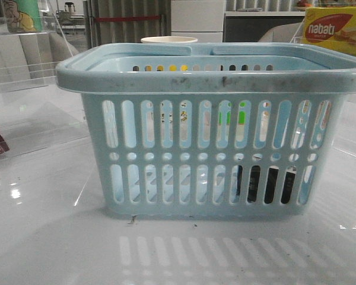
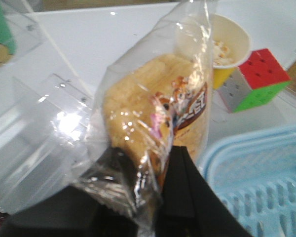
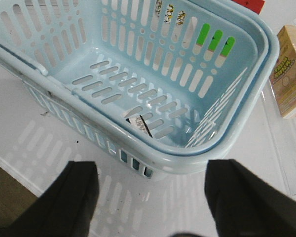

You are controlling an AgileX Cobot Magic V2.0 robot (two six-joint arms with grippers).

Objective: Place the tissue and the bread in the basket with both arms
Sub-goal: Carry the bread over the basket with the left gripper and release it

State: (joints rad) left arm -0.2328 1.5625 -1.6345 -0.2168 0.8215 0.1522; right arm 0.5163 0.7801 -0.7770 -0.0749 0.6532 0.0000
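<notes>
I will release the bread, now held up beside the basket rim, from my left gripper inside the light blue basket (image 1: pixel 199 141), by the back side of the basket near the dark tissue.
The light blue basket (image 1: pixel 213 77) fills the middle of the front view, where neither gripper shows. A dark pack, the tissue (image 1: pixel 264 184), lies on the basket floor at the right, seen through the slots. In the right wrist view only a corner of the tissue (image 3: pixel 139 123) peeks out under the near rim. My right gripper (image 3: pixel 153 170) is open and empty, above the table just outside the basket (image 3: pixel 227 143). My left gripper (image 2: pixel 153 165) is shut on the clear bag of the bread (image 2: pixel 148 108), held up beside the basket rim (image 2: pixel 246 148).
A paper cup (image 2: pixel 227 42) of popcorn and a colour cube (image 2: pixel 256 79) stand behind the basket. A yellow nabati box (image 1: pixel 335 29) is at the back right, and a tan box (image 3: pixel 291 69) lies beside the basket. Clear acrylic stands (image 2: pixel 39 123) sit on the left.
</notes>
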